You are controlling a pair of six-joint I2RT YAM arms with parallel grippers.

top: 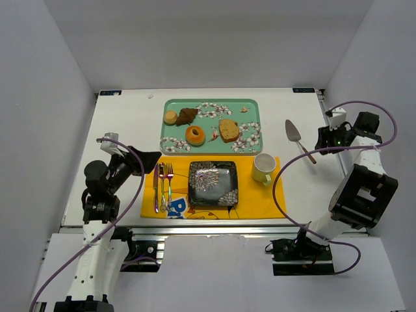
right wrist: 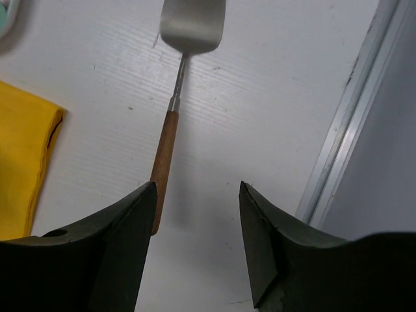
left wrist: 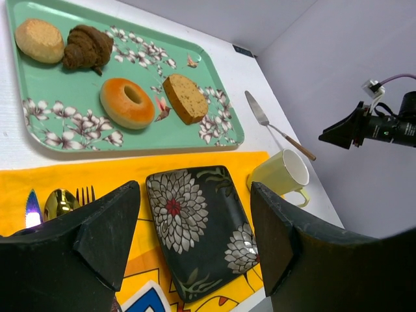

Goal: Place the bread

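Observation:
My right gripper is to close next on the wooden handle (top: 307,153) (right wrist: 166,138) of the metal spatula, near where that handle meets the metal neck of the spatula.
The bread (top: 195,135) is a golden-orange ring lying in the middle of the green floral tray (top: 250,112); it also shows in the left wrist view (left wrist: 127,102). My left gripper (top: 147,161) is open and empty, raised at the left edge of the yellow placemat (top: 276,201), close by the tray's front left corner. In its wrist view the jaws (left wrist: 195,201) frame the black floral plate (left wrist: 201,227). My right gripper (top: 321,140) is open and empty at the table's right side, just right of the spatula's wooden handle (right wrist: 162,166).
The tray also holds a pale bun (top: 170,117), a dark croissant (top: 187,116) and a tan bread slice (top: 228,130). A yellow-green mug (top: 263,168) stands right of the black plate (top: 212,184). Knife, spoon and fork (top: 162,185) lie on the mat's left. A metal spatula (top: 296,136) lies at right.

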